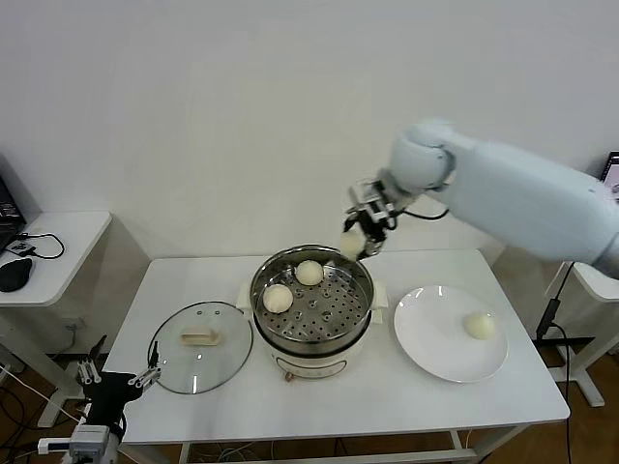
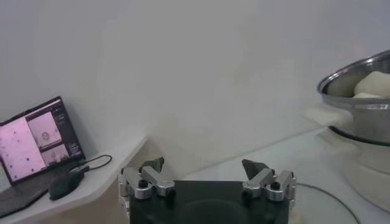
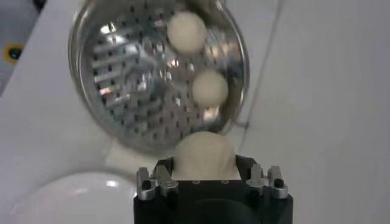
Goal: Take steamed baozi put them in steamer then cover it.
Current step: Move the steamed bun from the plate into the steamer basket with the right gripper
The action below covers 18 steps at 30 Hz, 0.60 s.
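I will release the baozi with my right gripper on the bare steamer's bottom near the steamer's front side (image 1: 312, 327) (image 3: 117, 76), before the other two.
The steel steamer (image 1: 360, 307) stands at the table's middle on its cream pot base, with two baozi inside, one (image 1: 278, 298) near the left wall and one (image 1: 309, 273) at the back. My right gripper (image 1: 354, 244) is shut on a third baozi (image 3: 204, 156) and holds it in the air above the steamer's far right rim. A fourth baozi (image 1: 480, 325) lies on the white plate (image 1: 426, 338) to the right. The glass cover (image 1: 169, 362) with its cream handle lies flat on the table left of the steamer. My left gripper (image 2: 207, 170) is open, low off the table's front left corner.
A side table (image 1: 58, 242) at the left holds a mouse, a cable and a laptop (image 2: 33, 146). The white wall runs close behind the table. The table's front edge lies near the cover and the plate.
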Tool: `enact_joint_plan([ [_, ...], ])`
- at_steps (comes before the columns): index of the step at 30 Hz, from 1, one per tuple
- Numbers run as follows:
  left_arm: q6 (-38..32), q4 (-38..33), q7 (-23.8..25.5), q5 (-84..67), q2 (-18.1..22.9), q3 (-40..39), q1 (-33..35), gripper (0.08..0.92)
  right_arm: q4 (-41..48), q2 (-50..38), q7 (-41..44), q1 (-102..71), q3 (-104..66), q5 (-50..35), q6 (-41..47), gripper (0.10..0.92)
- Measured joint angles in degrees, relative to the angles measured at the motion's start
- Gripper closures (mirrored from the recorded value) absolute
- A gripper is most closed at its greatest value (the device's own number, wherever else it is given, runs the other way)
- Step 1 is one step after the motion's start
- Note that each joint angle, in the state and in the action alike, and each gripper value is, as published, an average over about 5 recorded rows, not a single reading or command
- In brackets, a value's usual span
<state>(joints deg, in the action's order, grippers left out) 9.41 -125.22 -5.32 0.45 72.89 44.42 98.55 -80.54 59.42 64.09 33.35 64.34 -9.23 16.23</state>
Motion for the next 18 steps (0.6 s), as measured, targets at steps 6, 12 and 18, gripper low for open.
enact_joint_plan([
  [6,0.0,0.0,0.0,0.0,0.7,0.5,0.2,0.177,-0.7,3.1,-1.2,-1.7,2.2,1.2,-2.5,0.381],
  [12,0.0,0.2,-0.1,0.0,1.1,0.9,0.3,0.177,-2.1,4.0,-2.4,-3.7,4.6,4.1,-6.5,0.381],
  [18,0.0,0.4,-0.1,0.2,1.4,0.7,0.0,0.177,-3.8,3.9,-3.8,-5.0,6.5,7.0,-10.6,0.381],
])
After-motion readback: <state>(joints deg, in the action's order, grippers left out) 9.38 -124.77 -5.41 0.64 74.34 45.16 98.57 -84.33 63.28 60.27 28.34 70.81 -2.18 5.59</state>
